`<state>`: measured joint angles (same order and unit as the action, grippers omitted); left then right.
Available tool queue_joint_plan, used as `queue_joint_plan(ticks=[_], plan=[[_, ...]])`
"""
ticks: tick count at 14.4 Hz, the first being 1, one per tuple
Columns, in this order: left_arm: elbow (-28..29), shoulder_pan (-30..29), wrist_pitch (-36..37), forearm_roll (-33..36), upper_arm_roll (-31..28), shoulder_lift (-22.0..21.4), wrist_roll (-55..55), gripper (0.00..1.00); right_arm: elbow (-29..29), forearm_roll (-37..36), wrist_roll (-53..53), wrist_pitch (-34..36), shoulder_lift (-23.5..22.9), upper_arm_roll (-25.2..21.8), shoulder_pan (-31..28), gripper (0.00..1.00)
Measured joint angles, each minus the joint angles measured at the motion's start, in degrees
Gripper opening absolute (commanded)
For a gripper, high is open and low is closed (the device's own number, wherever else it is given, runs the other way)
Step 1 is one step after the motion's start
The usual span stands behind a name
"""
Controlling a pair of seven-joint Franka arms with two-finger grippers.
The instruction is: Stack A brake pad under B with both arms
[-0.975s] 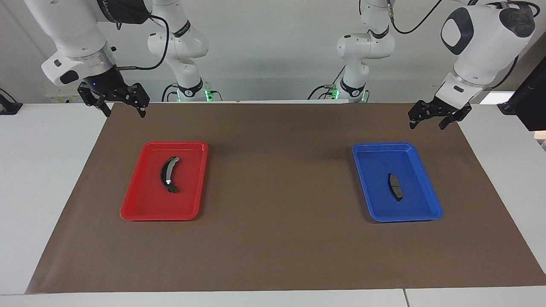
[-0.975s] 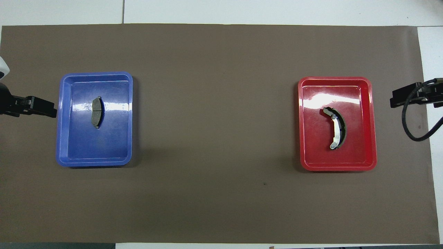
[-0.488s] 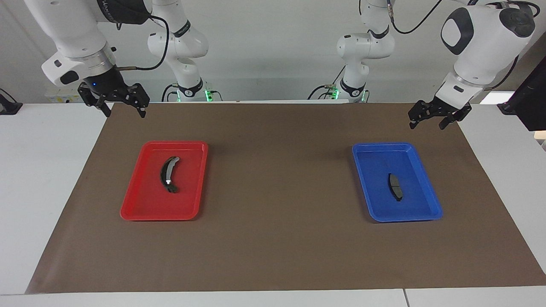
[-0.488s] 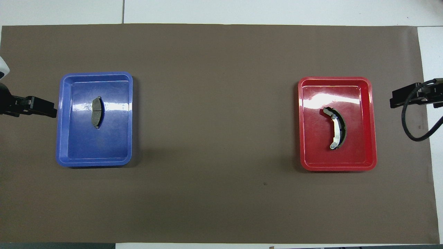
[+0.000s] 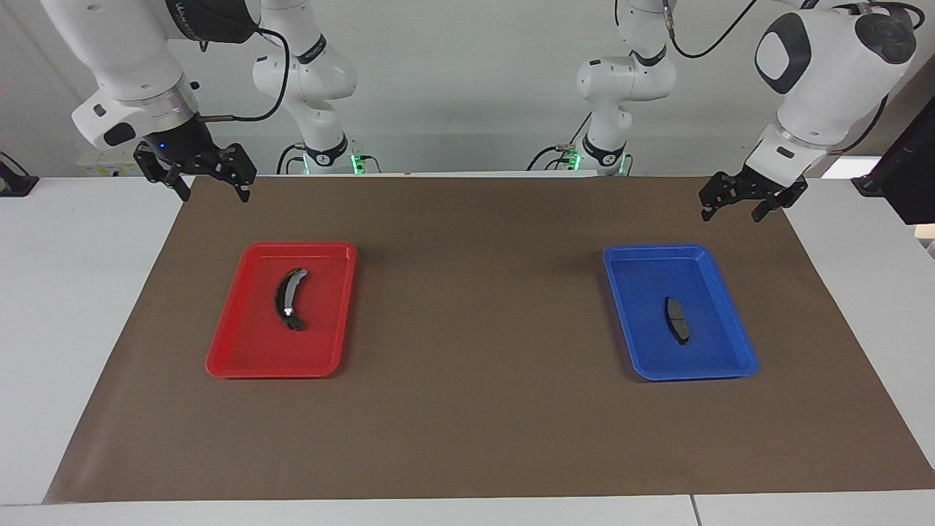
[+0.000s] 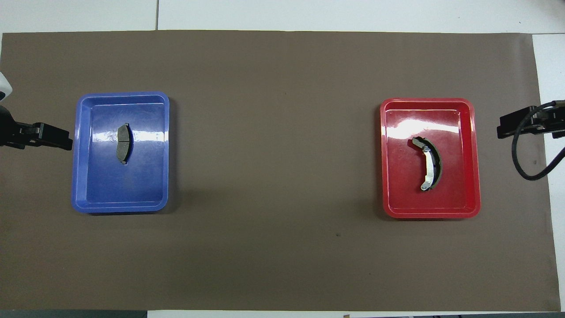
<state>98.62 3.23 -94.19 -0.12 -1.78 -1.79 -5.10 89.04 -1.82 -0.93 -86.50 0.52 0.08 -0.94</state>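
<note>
I should bring my left gripper to the A brake pad lying in the blue tray and close it on the grooved middle (image 6: 124,141) of that pad.
The A brake pad (image 5: 677,320), short and dark grey with a groove across it, lies in the blue tray (image 5: 628,307); it also shows in the overhead view (image 6: 123,143). B (image 5: 288,298), a long black crescent with a silvery strip, lies in the red tray (image 5: 241,343); it also shows in the overhead view (image 6: 429,163). My left gripper (image 5: 732,215) is open and empty, raised over the mat's edge beside the blue tray (image 6: 79,150). My right gripper (image 5: 214,194) is open and empty, raised over the mat's corner beside the red tray (image 6: 474,154).
A brown mat (image 5: 475,329) covers the table between and around both trays. The two trays lie apart, one toward each arm's end. In the overhead view only the gripper tips show, the left gripper (image 6: 55,137) and the right gripper (image 6: 507,126), at the picture's sides.
</note>
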Motion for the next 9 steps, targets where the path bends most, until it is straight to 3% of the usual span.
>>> queue_joint_plan(ticks=[5,9], plan=[[0.1,0.0,-1.1,0.0,0.5,0.0,0.0,0.99,0.0,0.0,0.0,0.0,0.0,0.0,0.0,1.0],[3.1,0.5,-6.7,0.0,1.2,0.2,0.0,0.99,0.0,0.0,0.0,0.0,0.0,0.0,0.0,1.0]])
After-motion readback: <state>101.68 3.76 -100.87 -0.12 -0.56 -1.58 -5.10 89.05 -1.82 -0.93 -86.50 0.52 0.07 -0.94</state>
